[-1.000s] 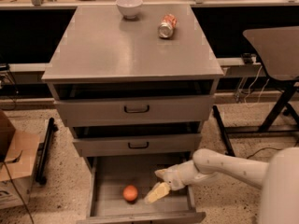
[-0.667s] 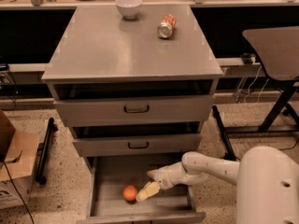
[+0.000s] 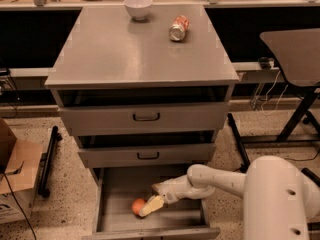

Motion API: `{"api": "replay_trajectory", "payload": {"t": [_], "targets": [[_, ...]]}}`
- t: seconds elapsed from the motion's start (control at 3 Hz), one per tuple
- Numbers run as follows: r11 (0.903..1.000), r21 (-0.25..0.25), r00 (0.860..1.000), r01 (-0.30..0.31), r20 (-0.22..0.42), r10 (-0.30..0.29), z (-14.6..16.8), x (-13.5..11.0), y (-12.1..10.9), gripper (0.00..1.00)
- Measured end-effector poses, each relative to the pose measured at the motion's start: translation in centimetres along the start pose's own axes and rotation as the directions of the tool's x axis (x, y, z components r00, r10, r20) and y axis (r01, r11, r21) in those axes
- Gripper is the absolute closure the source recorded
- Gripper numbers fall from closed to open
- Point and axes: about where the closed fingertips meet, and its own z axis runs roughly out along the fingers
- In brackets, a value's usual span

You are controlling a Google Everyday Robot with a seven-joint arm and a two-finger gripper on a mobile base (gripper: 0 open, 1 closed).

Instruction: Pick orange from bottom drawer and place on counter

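Note:
My gripper needs to close around the orange's sides (image 3: pixel 138 207), down inside the open bottom drawer.
The orange (image 3: pixel 137 206) lies on the floor of the pulled-out bottom drawer (image 3: pixel 116 194), left of centre. My gripper (image 3: pixel 149 207) reaches in from the right, down inside the drawer. Its pale fingertips (image 3: pixel 153 204) sit right against the orange's right side. The white arm (image 3: pixel 220 180) stretches across the drawer's right half. The counter (image 3: pixel 125 49) is the wide grey top of the cabinet, above the two handled drawers.
A white bowl (image 3: pixel 138 6) stands at the back of the counter and a crushed red-and-white soda can (image 3: pixel 179 28) lies to its right. A dark side table (image 3: pixel 295 49) stands at the right. A cardboard box (image 3: pixel 15 179) sits on the floor at the left.
My gripper has moved left and down inside the bottom drawer, from right of the orange to right against it. The orange has not moved.

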Motion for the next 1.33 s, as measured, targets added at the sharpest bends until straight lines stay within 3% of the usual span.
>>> {"api": "replay_trajectory", "payload": {"t": [0.67, 1.0, 1.33], "targets": [[0.9944, 0.085, 0.998, 0.063, 0.015, -0.064, 6.9, 1.1, -4.4, 0.0], [0.9916, 0.115, 0.997, 0.06, 0.036, -0.065, 8.5, 1.6, -6.4, 0.0], [0.9891, 0.146, 0.997, 0.021, 0.074, -0.032, 10.2, 3.0, -8.9, 0.0]]}}
